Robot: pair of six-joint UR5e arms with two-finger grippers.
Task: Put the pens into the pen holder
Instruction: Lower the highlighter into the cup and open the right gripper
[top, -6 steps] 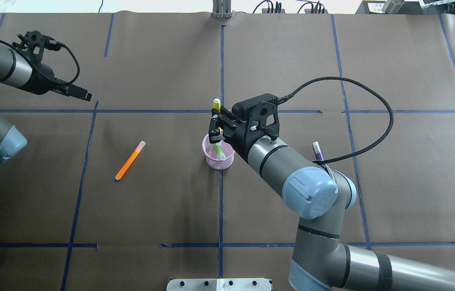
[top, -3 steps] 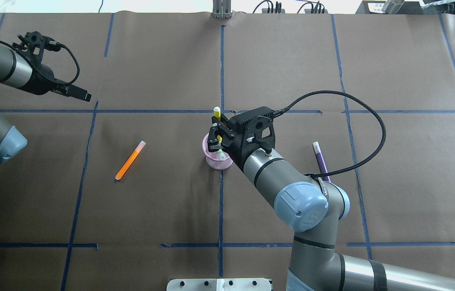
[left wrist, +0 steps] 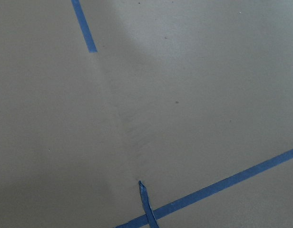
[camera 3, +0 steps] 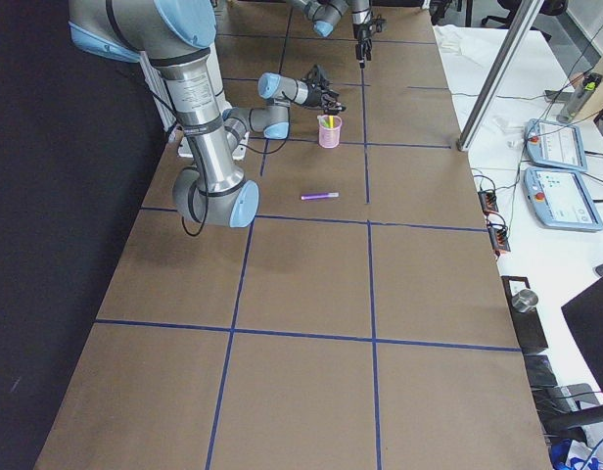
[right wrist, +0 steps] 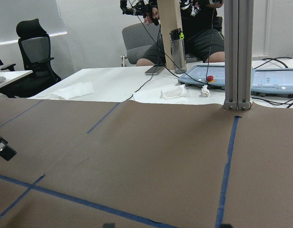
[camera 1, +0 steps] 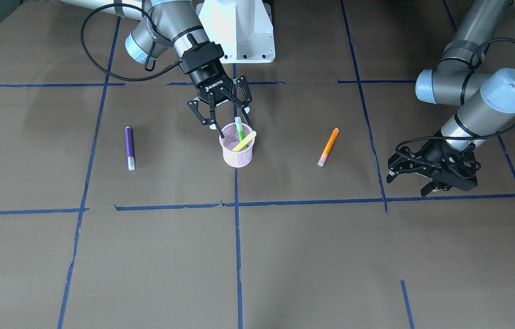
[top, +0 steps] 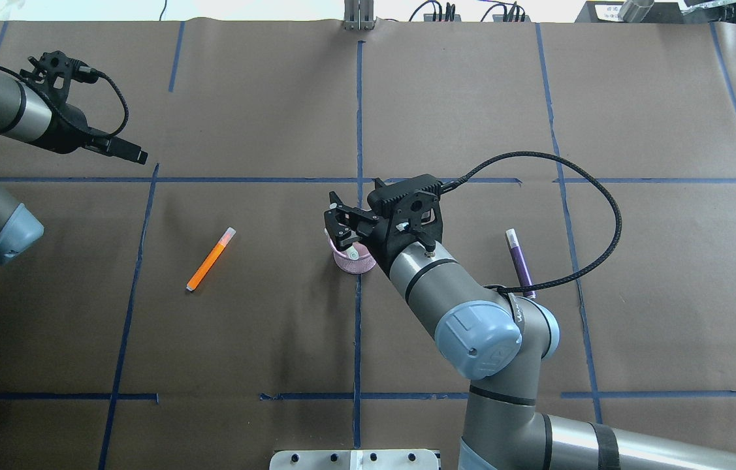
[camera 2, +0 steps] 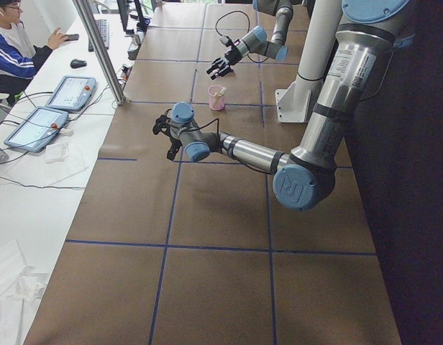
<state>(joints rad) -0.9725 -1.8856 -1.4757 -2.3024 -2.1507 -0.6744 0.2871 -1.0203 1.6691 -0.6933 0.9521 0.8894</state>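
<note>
The robot's left gripper will next move to the orange pen and close on the pen's body (camera 1: 326, 150), near the pen's pale pink end.
The pink mesh pen holder (camera 1: 237, 155) stands at the table's middle, with the green pen (camera 1: 239, 126) and the yellow pen (camera 1: 245, 141) leaning inside it. My right gripper (camera 1: 226, 119) hovers just above the holder's rim on the robot's side, open and empty. In the overhead view this gripper (top: 339, 225) partly covers the holder (top: 348, 264). The orange pen (top: 211, 259) lies flat on the paper left of the holder. The purple pen (top: 519, 260) lies flat to the right, beside my right arm. My left gripper (camera 1: 410, 180) is open and empty, far off at the left.
The white robot base (camera 1: 239, 27) stands behind the holder. Blue tape lines (top: 358, 313) grid the brown paper. A metal post (top: 358, 16) and operator consoles sit beyond the far edge. The left wrist view shows only paper and tape.
My right gripper held the yellow pen upright over the holder; it has since opened and let go, and the pen now leans in the cup. The gripper drew back slightly. The left arm stayed still.
</note>
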